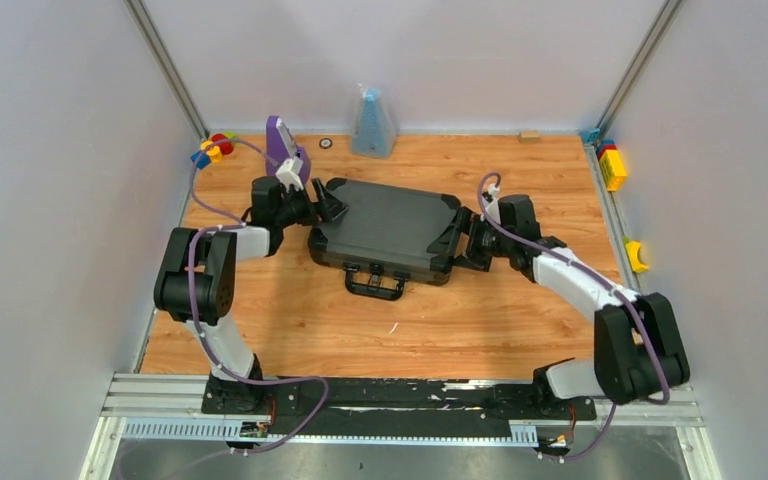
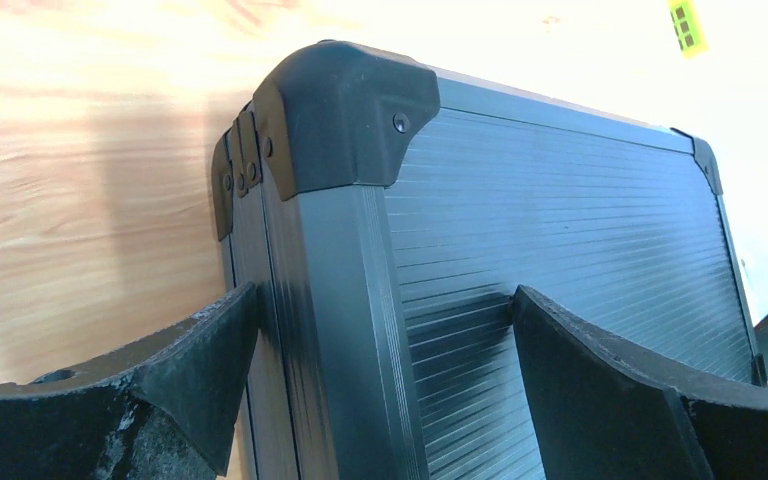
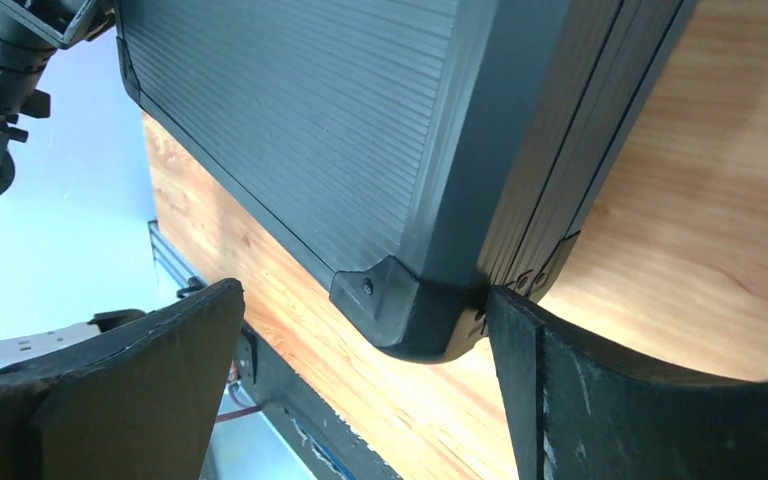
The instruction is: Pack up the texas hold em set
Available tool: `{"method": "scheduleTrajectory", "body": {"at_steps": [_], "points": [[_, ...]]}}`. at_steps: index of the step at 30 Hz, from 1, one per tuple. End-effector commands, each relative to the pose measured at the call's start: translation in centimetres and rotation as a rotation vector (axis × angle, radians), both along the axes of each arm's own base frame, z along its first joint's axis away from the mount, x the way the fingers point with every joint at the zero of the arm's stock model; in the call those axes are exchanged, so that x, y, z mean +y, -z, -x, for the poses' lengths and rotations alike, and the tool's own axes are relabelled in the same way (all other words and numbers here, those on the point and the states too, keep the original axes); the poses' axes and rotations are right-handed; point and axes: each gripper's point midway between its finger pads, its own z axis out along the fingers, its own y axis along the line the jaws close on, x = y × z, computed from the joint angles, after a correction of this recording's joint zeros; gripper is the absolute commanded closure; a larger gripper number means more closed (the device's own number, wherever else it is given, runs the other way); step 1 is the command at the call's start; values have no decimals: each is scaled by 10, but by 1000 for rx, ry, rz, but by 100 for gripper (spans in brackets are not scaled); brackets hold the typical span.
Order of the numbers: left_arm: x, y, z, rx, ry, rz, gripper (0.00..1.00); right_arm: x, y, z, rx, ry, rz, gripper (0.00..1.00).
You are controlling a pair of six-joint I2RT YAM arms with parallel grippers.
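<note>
The robot's left gripper needs to next move toward the handle of the dark grey briefcase, close before it gets there, and go to the middle latch [image 1: 376, 270] inside the handle with its fingers shut.
The dark grey briefcase [image 1: 385, 225] lies closed and flat in the middle of the table, its handle [image 1: 375, 285] toward me. My left gripper [image 1: 328, 205] is open at the case's left end. In the left wrist view [image 2: 385, 300] one finger [image 2: 200, 370] rests against the side wall and the other hangs over the ribbed lid [image 2: 560, 200]. My right gripper [image 1: 460, 240] is open at the right end. In the right wrist view [image 3: 365, 300] one finger [image 3: 560, 380] touches the case's corner cap [image 3: 400, 300]. No chips or cards are in view.
A purple stand [image 1: 280, 140] and coloured toy blocks [image 1: 212, 148] sit at the back left. A small dark round item [image 1: 326, 142] and a bagged blue-grey cone [image 1: 371, 122] stand at the back. Yellow blocks [image 1: 612, 165] lie along the right edge.
</note>
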Motion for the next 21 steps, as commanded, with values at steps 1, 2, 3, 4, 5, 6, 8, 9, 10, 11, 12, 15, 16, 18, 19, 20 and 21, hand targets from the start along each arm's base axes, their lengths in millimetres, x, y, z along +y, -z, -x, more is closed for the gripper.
{"method": "scheduleTrajectory", "body": {"at_steps": [1, 2, 3, 4, 5, 6, 8, 9, 10, 11, 12, 15, 16, 18, 19, 20, 21], "points": [[-95, 41, 92, 214, 428, 55, 7, -11, -19, 11, -70, 76, -1, 8], [-101, 38, 90, 198, 441, 51, 7, -15, -21, 16, -78, 88, 2, 8], [-109, 40, 94, 206, 462, 43, 7, -18, -23, 20, -86, 102, 6, 8], [-115, 37, 92, 197, 474, 38, 7, -23, -28, 24, -107, 121, 12, 8], [-122, 40, 95, 198, 491, 28, 7, -27, -29, 28, -113, 135, 20, 8], [-130, 35, 93, 188, 505, 23, 7, -30, -30, 32, -116, 145, 28, 8], [-137, 32, 87, 176, 508, 15, 6, -35, -30, 39, -108, 158, 40, 8], [-141, 29, 81, 163, 507, 13, 6, -36, -29, 42, -99, 160, 43, 9], [-142, 28, 79, 162, 506, 11, 6, -38, -28, 45, -87, 167, 48, 9], [-144, 24, 74, 149, 502, 8, 6, -39, -26, 48, -71, 177, 55, 9], [-143, 24, 72, 153, 498, 1, 6, -41, -23, 51, -60, 183, 58, 9], [-137, 12, 58, 99, 445, -62, 5, -41, -19, 59, -42, 184, 50, 8], [-133, 3, 57, 88, 424, -84, 3, -39, -16, 62, -38, 179, 50, 8], [-118, -13, 49, 34, 346, -155, 1, -35, -9, 69, -18, 173, 54, 8], [-107, -13, 46, 17, 292, -203, 0, -32, -6, 73, -10, 164, 54, 8], [-101, -31, 46, -22, 264, -217, 0, -29, -3, 77, -1, 158, 55, 9], [-89, -30, 45, -31, 211, -263, 0, -26, -2, 81, 6, 151, 56, 9]]}}
